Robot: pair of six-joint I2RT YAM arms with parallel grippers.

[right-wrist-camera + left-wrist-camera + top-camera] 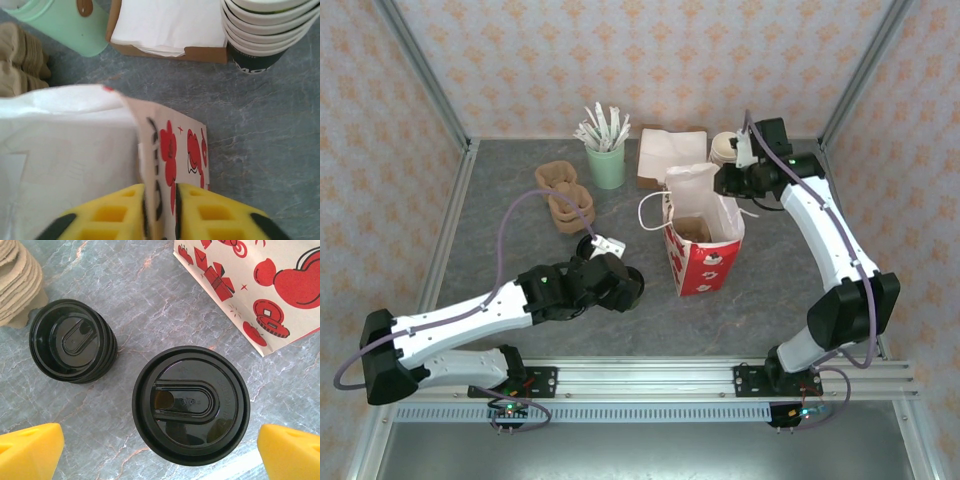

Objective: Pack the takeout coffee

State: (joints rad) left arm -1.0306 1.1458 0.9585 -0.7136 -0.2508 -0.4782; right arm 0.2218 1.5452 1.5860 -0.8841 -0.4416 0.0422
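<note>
I will open my right gripper to settle the paper bag upright, as it leans crooked under that gripper's pinch, and then take its far rim corner (713,173).
The takeout coffee (191,404), a cup under a round black lid, stands on the grey table just in front of my left gripper (160,450). That gripper is open, and its yellow fingertips (30,450) sit wide to either side of the cup without touching it. From above, the left gripper (620,285) hovers over the cup, to the left of the red-and-white paper bag (705,255). My right gripper (160,215) is shut on the bag's upper wall (172,150), which is pinched between the yellow fingers (115,215). In the top view, the right gripper (728,180) holds the bag's right rim.
A stack of loose black lids (72,340) stands left of the coffee, with brown pulp carriers (17,285) beyond. At the back are a green cup of packets (606,160), a napkin box (165,25) and stacked lidless cups (265,30). A brown insert (692,230) sits inside the bag.
</note>
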